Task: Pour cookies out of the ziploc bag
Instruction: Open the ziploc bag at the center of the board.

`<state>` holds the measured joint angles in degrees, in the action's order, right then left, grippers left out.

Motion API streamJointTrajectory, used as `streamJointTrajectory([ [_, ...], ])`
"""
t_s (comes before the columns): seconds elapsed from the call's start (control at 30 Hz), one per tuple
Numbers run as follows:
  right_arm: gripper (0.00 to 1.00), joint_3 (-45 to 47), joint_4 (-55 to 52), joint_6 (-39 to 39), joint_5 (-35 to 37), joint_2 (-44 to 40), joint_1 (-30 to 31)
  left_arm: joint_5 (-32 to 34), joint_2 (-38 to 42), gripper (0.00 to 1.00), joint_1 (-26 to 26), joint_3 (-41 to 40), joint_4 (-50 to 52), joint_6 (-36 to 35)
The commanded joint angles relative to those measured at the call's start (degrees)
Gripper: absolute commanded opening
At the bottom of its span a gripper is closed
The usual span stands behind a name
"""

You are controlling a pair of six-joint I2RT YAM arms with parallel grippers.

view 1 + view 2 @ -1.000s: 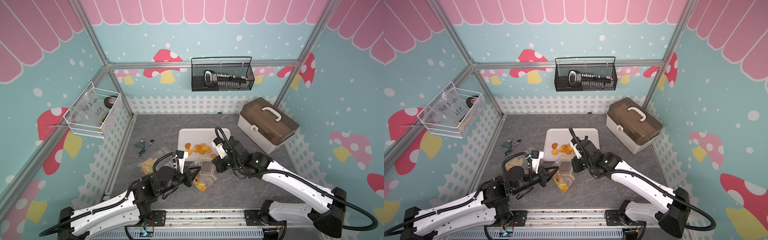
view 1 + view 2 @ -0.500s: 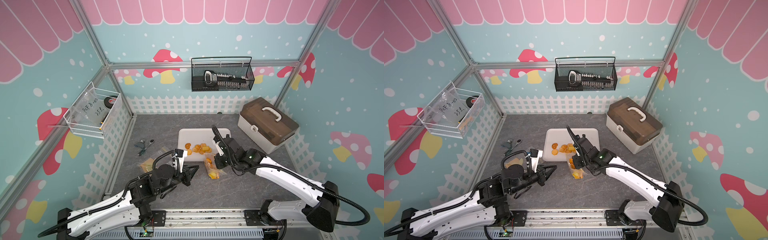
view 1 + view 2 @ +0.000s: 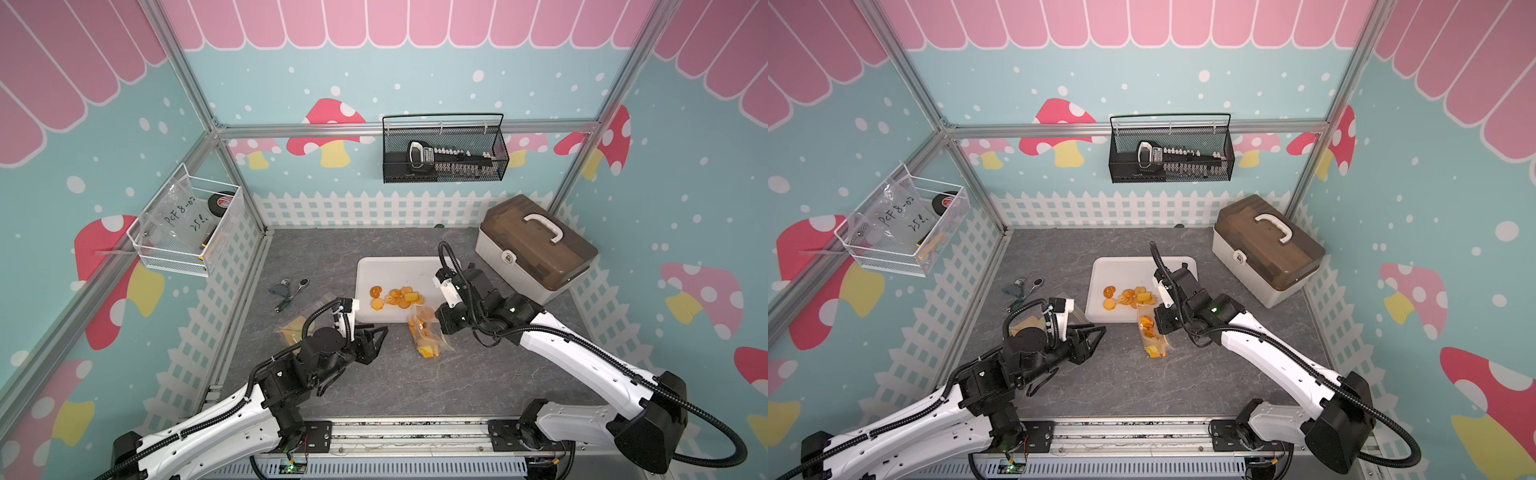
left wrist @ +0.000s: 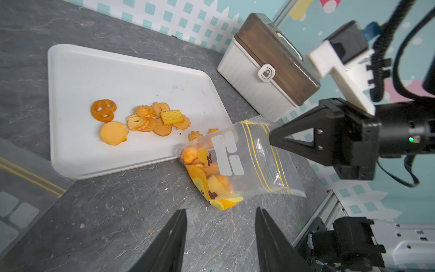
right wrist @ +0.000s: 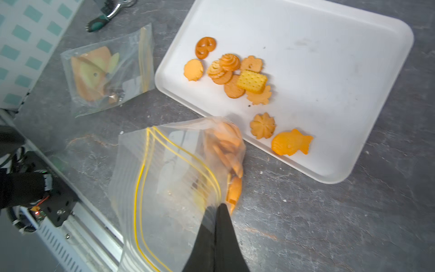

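I should use my right gripper to set the clear ziploc bag down on the grey table [image 5: 228, 180] along the front edge of the white tray.
The clear ziploc bag [image 3: 426, 332] [image 3: 1152, 332] [image 4: 235, 164] [image 5: 176, 176] slants down to the table just in front of the white tray [image 3: 399, 270] [image 5: 329, 70]. Several cookies sit in its low end. My right gripper [image 3: 440, 322] [image 3: 1158, 322] [image 4: 270, 139] [image 5: 217, 207] is shut on the bag's yellow-lined zip edge. More cookies [image 3: 397, 297] [image 3: 1129, 297] [image 4: 141, 120] [image 5: 233, 75] lie loose on the tray. My left gripper [image 3: 376, 336] [image 3: 1096, 332] [image 4: 221, 212] hangs open a short way left of the bag, holding nothing.
A second clear bag [image 3: 297, 326] [image 5: 106, 70] lies flat left of the tray, partly under my left arm. A small hand tool [image 3: 289, 291] lies further left. A brown-lidded box [image 3: 536, 249] stands at the back right. Wire baskets hang on the walls.
My left gripper let go of the bag, drew back to the left and then opened. The right gripper carried the bag towards the tray's front edge.
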<state>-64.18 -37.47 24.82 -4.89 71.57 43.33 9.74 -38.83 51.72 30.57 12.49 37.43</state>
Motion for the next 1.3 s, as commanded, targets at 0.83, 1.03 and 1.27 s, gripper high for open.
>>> streamJointTrajectory([
  [0.83, 0.00, 10.3, 11.5, -4.0, -11.3, 4.2, -9.3, -9.7, 4.9, 0.81, -19.6, -10.3, -2.1, 1.8],
  [1.03, 0.06, 13.0, 9.0, -4.5, -1.7, 2.1, -13.7, -12.2, -3.5, 0.76, -19.6, -11.5, -9.2, 1.9],
  [1.27, 0.24, 12.0, 5.9, -4.3, 1.4, -1.7, -14.5, -14.2, -9.5, 0.72, -19.5, -11.7, -12.4, 3.3],
])
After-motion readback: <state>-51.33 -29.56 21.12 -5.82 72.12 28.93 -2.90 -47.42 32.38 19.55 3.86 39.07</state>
